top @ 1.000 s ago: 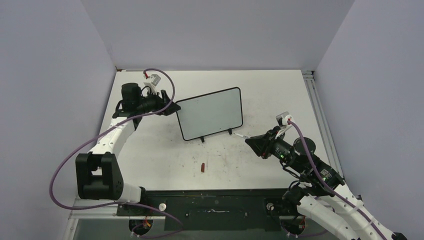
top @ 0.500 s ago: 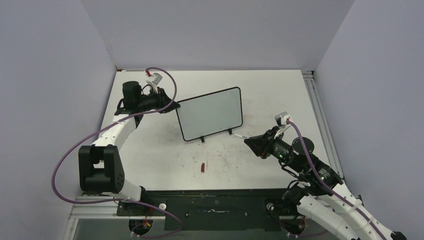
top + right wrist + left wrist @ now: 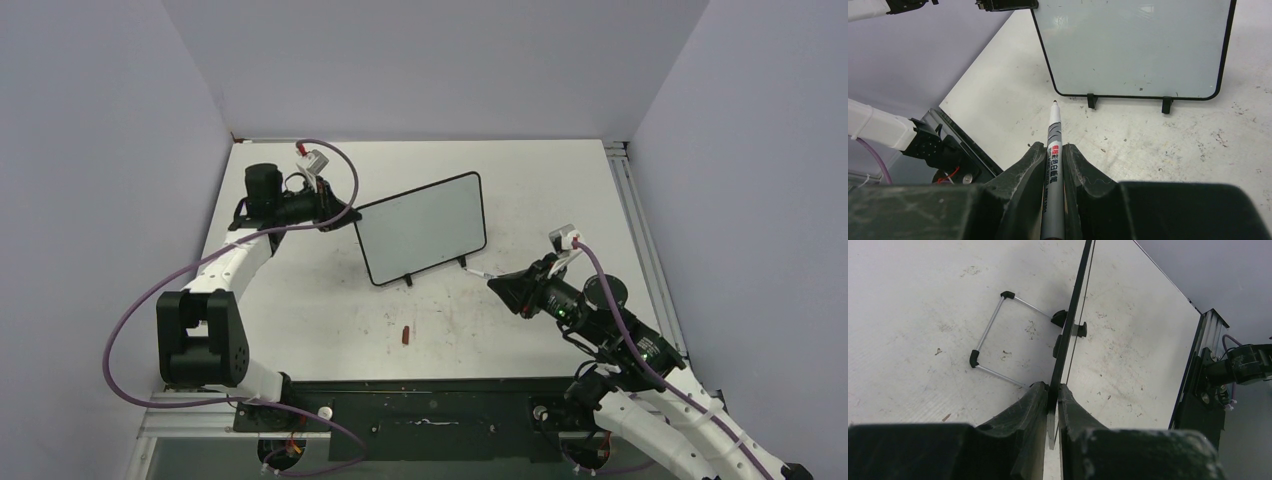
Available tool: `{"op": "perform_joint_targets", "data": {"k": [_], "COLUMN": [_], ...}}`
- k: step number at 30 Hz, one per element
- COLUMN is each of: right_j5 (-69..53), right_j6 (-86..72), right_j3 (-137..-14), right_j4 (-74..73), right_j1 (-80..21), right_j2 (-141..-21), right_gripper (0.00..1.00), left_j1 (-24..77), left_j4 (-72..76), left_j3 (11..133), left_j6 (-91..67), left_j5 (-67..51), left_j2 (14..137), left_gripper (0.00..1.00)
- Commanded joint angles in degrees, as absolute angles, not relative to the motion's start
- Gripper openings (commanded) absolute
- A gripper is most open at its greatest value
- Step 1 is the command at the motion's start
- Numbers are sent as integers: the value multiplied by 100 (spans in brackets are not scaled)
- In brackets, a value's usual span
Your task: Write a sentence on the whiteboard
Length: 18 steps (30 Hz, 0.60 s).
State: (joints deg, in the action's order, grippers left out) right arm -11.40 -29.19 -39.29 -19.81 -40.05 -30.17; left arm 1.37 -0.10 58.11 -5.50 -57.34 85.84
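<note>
The whiteboard's face points past my right gripper's marker, so next my left gripper swings the whiteboard toward the marker, then regrips its edge (image 3: 359,234) to steady it.
The whiteboard (image 3: 422,228) stands slanted on two black feet at mid-table, its face (image 3: 1133,45) blank grey-white. No sentence is in view on it. My left gripper (image 3: 350,214) is shut on the board's left edge. In the left wrist view both fingers (image 3: 1034,405) pinch the thin black frame (image 3: 1071,325), which I see edge-on. My right gripper (image 3: 499,284) hovers near the board's front right and is shut on a grey marker (image 3: 1054,132). The uncapped tip (image 3: 472,271) points at the board's feet without touching it.
A small red cap (image 3: 405,334) lies on the table in front of the board. A wire stand (image 3: 993,330) props the board from behind. Grey walls close in on three sides, and a metal rail (image 3: 632,205) runs along the right edge.
My left gripper has closed on the whiteboard's left edge, and the board shifted slightly. The right arm and marker have barely moved.
</note>
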Motion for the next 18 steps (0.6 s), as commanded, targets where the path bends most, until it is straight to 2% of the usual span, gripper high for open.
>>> {"op": "perform_joint_targets", "data": {"k": [1,18], "right_j5": [-1187,-1213], "right_j6": [-2958,-3060], "right_j3": [-3878,-3819], "right_j4": [-1783,-1753], "right_j1": [-3976,-3981], "right_j2": [-2923,-2859], "right_gripper": [5,5], "left_j1": [131,378], "left_j4": [-545,-933], "left_j3": [5764,5564], "left_j6": [-255,-150], "left_j5": [-6078,-6016], "left_j2": [8486,8217], "left_gripper": [3,0]}}
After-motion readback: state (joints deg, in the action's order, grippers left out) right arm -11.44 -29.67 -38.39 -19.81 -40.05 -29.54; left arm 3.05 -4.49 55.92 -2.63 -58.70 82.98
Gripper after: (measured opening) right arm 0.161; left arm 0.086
